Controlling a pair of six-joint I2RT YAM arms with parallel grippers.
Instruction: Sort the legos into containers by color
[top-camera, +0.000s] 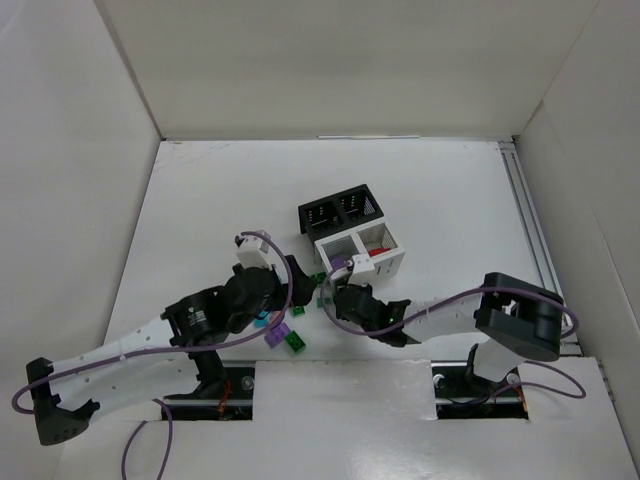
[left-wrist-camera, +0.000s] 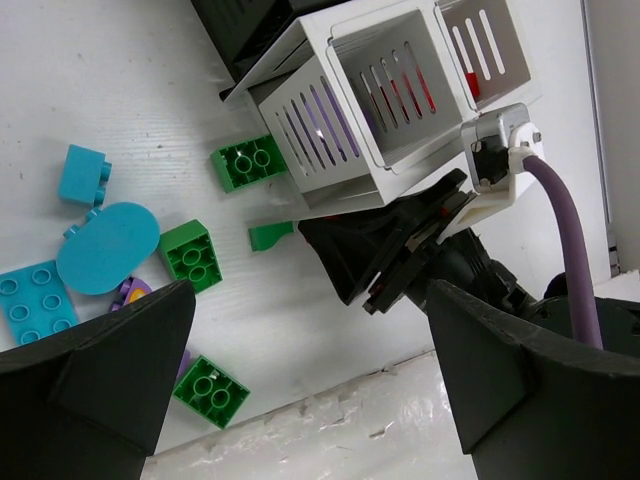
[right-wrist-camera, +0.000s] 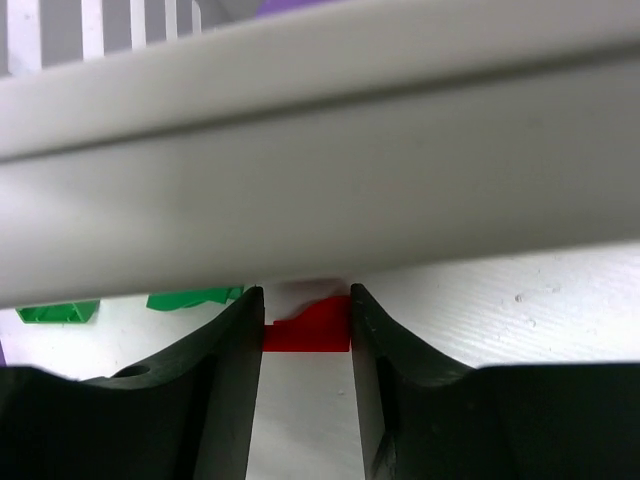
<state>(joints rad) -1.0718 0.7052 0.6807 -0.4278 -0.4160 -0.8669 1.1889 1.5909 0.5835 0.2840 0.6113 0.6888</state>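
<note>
The robot's left gripper will close on the middle of the purple piece (top-camera: 276, 317) lying between the teal oval piece and the purple lego.
My right gripper (right-wrist-camera: 306, 305) is shut on a red lego (right-wrist-camera: 312, 330) that rests on the table right against the white container's wall (right-wrist-camera: 320, 180). From above, that gripper (top-camera: 335, 296) sits at the near left corner of the white container (top-camera: 392, 262), with the black container (top-camera: 303, 214) behind it. My left gripper (left-wrist-camera: 310, 400) hangs open over the table, nothing between its fingers (left-wrist-camera: 100, 370). Below it lie green legos (left-wrist-camera: 248, 163) (left-wrist-camera: 197, 254) (left-wrist-camera: 211, 389), a teal brick (left-wrist-camera: 84, 174), a teal plate (left-wrist-camera: 33, 302) and a purple piece (left-wrist-camera: 130, 291).
A red piece and a purple piece show through the white container's slots (left-wrist-camera: 340, 130). A teal oval piece (left-wrist-camera: 108, 247) lies among the legos. A purple lego (top-camera: 277, 334) and a green one (top-camera: 296, 343) sit near the table's front edge. White walls enclose the table.
</note>
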